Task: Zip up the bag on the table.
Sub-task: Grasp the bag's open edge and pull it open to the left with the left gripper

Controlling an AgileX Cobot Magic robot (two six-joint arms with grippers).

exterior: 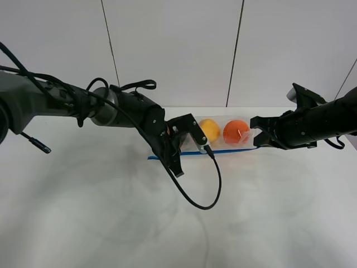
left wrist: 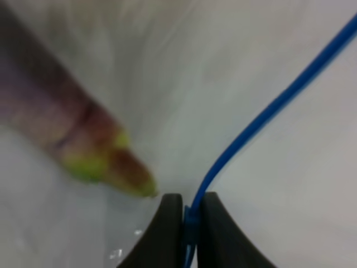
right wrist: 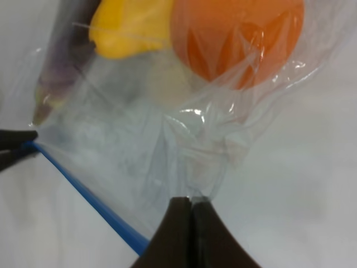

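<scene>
Next, I release the blue zipper slider with my left gripper at the end of the bag's blue strip (exterior: 150,150) farthest from the orange.
The clear bag (exterior: 223,139) lies on the white table (exterior: 111,223) at the back centre, its blue zipper strip (exterior: 223,152) along the near edge. A yellow pear (exterior: 209,129) and an orange (exterior: 236,132) show through it. My left gripper (exterior: 172,158) is shut on the blue strip (left wrist: 262,117) near the bag's left end, beside the purple eggplant (left wrist: 72,128). My right gripper (exterior: 252,134) is shut on the clear plastic (right wrist: 189,162) at the bag's right end, close to the orange (right wrist: 237,39) and just off the strip (right wrist: 89,195).
A black cable (exterior: 211,192) from the left arm hangs in a loop over the table in front of the bag. A white panelled wall (exterior: 173,50) rises right behind the table's far edge.
</scene>
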